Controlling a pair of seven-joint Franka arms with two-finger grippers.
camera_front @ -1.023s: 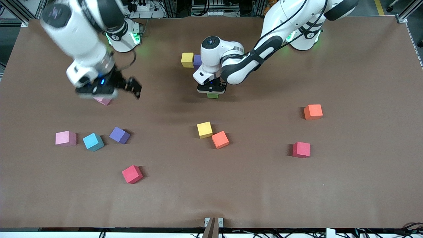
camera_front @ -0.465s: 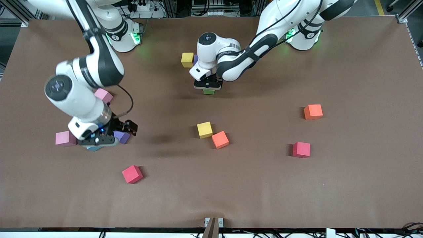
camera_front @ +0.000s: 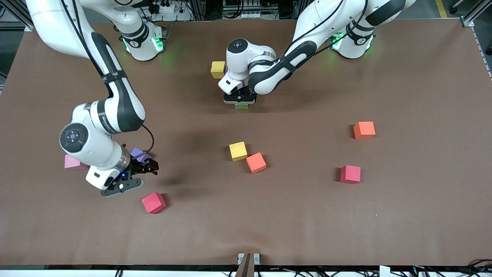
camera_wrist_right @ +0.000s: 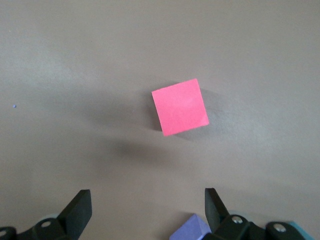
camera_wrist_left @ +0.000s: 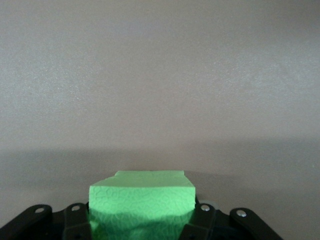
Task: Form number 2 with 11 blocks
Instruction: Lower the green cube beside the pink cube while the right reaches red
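Note:
The red block (camera_front: 154, 203) (camera_wrist_right: 180, 107) sits near the purple block, and my right gripper should move to it next and grab it by two opposite sides.
My left gripper (camera_front: 240, 100) is shut on a green block (camera_front: 241, 106) (camera_wrist_left: 142, 200), held low over the table's middle, close to a yellow block (camera_front: 218, 69). The left wrist view shows the green block filling the space between the left gripper's (camera_wrist_left: 141, 222) jaws. My right gripper (camera_front: 135, 176) (camera_wrist_right: 146, 205) hangs open and empty over the table between a purple block (camera_front: 138, 154) (camera_wrist_right: 192, 231) and a red block (camera_front: 153, 202) (camera_wrist_right: 180, 106). A pink block (camera_front: 72, 162) is partly hidden by the right arm.
Loose blocks lie nearer the camera than the green one: a yellow block (camera_front: 238, 151) touching an orange one (camera_front: 256, 162). Toward the left arm's end lie an orange block (camera_front: 364, 130) and a red block (camera_front: 350, 174).
The right arm swung toward the camera, from over a pink block to beside the purple and red ones, still open. The left gripper carried the green block slightly toward the yellow block.

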